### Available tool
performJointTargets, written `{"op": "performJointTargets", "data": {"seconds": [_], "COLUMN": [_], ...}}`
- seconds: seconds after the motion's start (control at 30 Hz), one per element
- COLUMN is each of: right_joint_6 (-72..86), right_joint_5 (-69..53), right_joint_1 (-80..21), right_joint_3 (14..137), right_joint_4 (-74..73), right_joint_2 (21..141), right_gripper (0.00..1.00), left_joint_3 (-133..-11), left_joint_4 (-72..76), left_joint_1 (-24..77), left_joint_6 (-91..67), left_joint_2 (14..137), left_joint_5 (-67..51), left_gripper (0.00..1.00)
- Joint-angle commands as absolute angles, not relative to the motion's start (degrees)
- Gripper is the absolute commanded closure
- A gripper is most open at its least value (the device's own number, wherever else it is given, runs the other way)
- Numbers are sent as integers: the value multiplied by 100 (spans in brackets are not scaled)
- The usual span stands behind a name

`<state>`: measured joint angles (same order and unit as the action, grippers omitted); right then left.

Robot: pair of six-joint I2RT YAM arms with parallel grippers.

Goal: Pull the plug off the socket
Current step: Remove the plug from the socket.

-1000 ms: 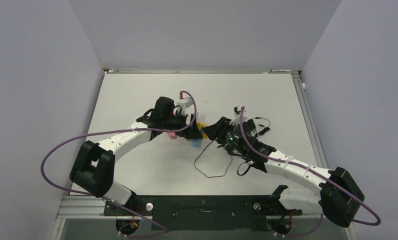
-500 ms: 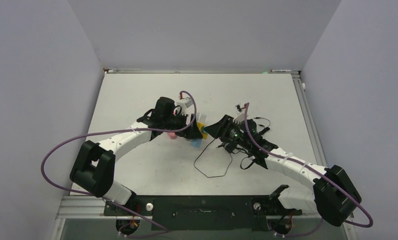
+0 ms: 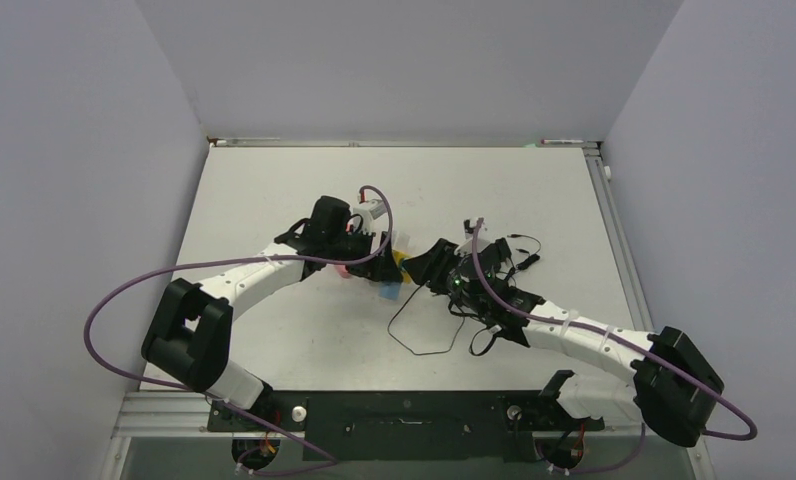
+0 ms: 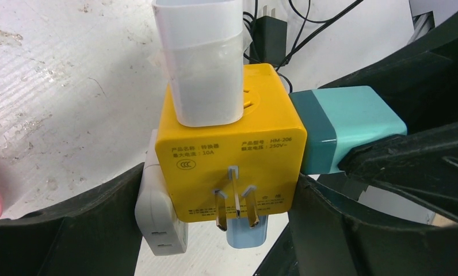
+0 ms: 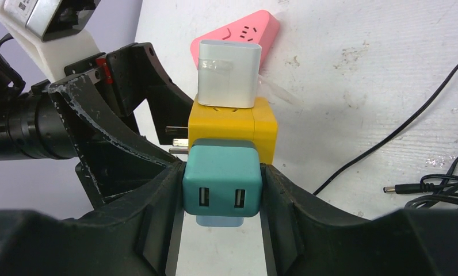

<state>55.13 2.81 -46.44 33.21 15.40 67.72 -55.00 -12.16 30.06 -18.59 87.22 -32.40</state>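
Note:
The robot's right gripper needs to release the teal plug on the table [image 3: 483, 287] among the black wiring, next to the loop of the thin cable. The teal plug is still seated in the socket.
A yellow cube socket [image 4: 232, 144] hangs above the table between my two grippers. Several plugs sit in it: a white one on top [image 4: 201, 63], a teal USB plug [image 4: 344, 129] on its right face, a white charger [image 4: 157, 224] on its left and a pale blue one [image 4: 247, 236] underneath. My left gripper [image 4: 226, 207] is shut on the socket, one finger against the white charger and the other against the yellow side. My right gripper [image 5: 222, 172] is shut on the teal plug [image 5: 221, 187], which is still seated in the socket [image 5: 261, 129]. From above, both grippers meet at the socket [image 3: 399, 262].
A pink socket [image 5: 238, 37] lies on the table just left of the cube. A thin black cable [image 3: 424, 330] loops across the table under the right arm, with its barrel connector [image 5: 402, 188] and more black wiring to the right.
The right arm's wrist and forearm have shifted slightly while its gripper stayed at the socket. The left arm has hardly moved. Both grips are unchanged.

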Motion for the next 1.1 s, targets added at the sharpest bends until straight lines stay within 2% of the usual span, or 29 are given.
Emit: {"op": "performJointTargets", "data": {"seconds": [0.0, 0.33, 0.53, 0.8, 1.07], "right_joint_6": [5600, 6007, 6073, 6067, 5925], "right_joint_5": [1526, 2998, 3417, 3389, 2359], "right_joint_1": [-5119, -6056, -6405, -6366, -5511], "right_joint_3": [3692, 3803, 4001, 4038, 3510], "right_joint_4": [1373, 1003, 774, 753, 1295], "right_joint_2": [6594, 6587, 6719, 6655, 6173], "right_gripper": [95, 95, 95, 95, 95], "left_joint_3": [-5724, -5695, -5687, -5680, -5678], "left_joint_4": [-1033, -959, -935, -921, -910], "left_joint_1": [2886, 2778, 2751, 2742, 2741], "left_joint_6": [-1859, -1953, -1978, -1984, -1981], "left_joint_2": [8673, 8677, 8684, 8675, 8675], "left_joint_5": [-3388, -3452, -3488, -3507, -3524], "left_gripper": [100, 100, 100, 100, 100]}}
